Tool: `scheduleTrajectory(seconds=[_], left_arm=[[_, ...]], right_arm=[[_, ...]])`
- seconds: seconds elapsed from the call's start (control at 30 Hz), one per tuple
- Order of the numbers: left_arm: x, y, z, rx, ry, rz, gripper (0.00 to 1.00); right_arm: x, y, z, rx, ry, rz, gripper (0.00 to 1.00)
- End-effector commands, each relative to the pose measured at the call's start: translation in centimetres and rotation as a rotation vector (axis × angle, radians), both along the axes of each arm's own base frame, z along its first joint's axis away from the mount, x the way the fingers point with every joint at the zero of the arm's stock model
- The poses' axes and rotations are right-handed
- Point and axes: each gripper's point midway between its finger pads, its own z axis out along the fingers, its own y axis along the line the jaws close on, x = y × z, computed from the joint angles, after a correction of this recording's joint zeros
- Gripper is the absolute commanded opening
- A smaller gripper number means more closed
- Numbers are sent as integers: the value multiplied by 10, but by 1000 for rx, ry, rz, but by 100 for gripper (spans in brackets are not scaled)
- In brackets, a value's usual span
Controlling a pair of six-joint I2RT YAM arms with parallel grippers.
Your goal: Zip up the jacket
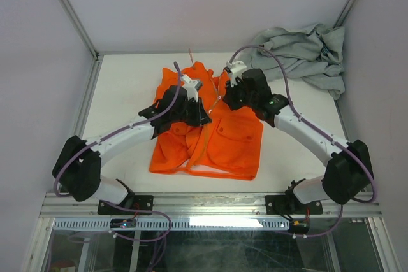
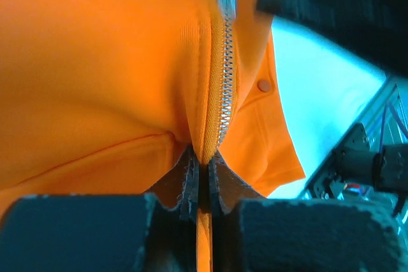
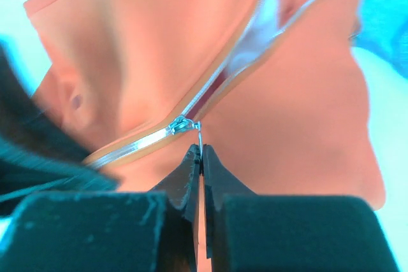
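Next, I release the jacket fabric over the pocket flap (image 1: pixel 182 126) under my left gripper's body.
The orange jacket (image 1: pixel 229 144) is partly lifted off the middle of the table by my grippers, collar toward the far side. My left gripper (image 1: pixel 203 118) (image 2: pixel 203 162) is shut on a pinched fold of jacket fabric beside the closed zipper teeth (image 2: pixel 224 87). My right gripper (image 1: pixel 223 97) (image 3: pixel 201 152) is shut on the thin metal zipper pull (image 3: pixel 199 137), which hangs from the slider (image 3: pixel 180 124). Past the slider the two zipper edges split apart toward the collar, with pale lining (image 3: pixel 255 39) showing between them. Behind it the teeth are joined.
A crumpled light grey garment (image 1: pixel 306 55) lies at the far right corner. The white table (image 1: pixel 121 93) is walled at the back and both sides. A thin orange drawcord (image 1: pixel 190 55) pokes out past the collar.
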Motion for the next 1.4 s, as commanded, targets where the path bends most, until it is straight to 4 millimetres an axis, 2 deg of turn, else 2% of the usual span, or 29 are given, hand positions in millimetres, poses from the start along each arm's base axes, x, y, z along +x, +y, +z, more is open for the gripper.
scheduleTrajectory(seconds=[0.0, 0.07, 0.13, 0.2, 0.3, 0.43, 0.53, 0.63, 0.7, 0.8, 0.93, 1.03, 1.13, 1.2, 1.23, 1.3, 1.37], left_arm=[[-50, 23, 9, 6, 36, -110, 0], [-63, 36, 4, 36, 45, -117, 0], [-67, 51, 1, 94, 37, -95, 0], [-63, 72, 0, 192, 9, -40, 0], [-44, 105, 11, 339, -64, 75, 0], [-6, 147, 54, 482, -200, 252, 0], [19, 170, 102, 515, -314, 378, 0], [29, 181, 136, 506, -390, 438, 0], [29, 173, 145, 471, -425, 399, 0], [18, 149, 140, 384, -444, 262, 0], [1, 131, 120, 317, -413, 137, 0], [-12, 115, 94, 253, -355, 60, 2], [-28, 95, 63, 158, -254, -15, 18], [-38, 86, 47, 118, -185, -51, 23], [-40, 85, 44, 107, -168, -49, 26], [-39, 89, 47, 105, -177, -16, 41], [-35, 98, 67, 96, -238, 40, 51]], right_arm=[[78, -59, 55, -5, -181, -324, 0], [95, -76, 58, 12, -181, -384, 0], [109, -90, 61, 26, -170, -427, 0], [119, -104, 61, 26, -156, -466, 0], [128, -140, 64, 29, -144, -553, 0], [123, -201, 87, 56, -165, -688, 0], [104, -249, 111, 88, -195, -795, 0], [78, -277, 130, 99, -224, -856, 0], [62, -276, 137, 99, -239, -835, 0], [38, -262, 137, 135, -242, -767, 0], [11, -236, 128, 235, -216, -672, 0], [-5, -218, 108, 319, -161, -616, 0], [-18, -213, 83, 369, -129, -626, 0], [-25, -213, 75, 386, -140, -641, 6], [-29, -213, 74, 392, -154, -642, 11], [-34, -215, 76, 382, -184, -640, 26], [-39, -220, 82, 362, -207, -657, 34]])
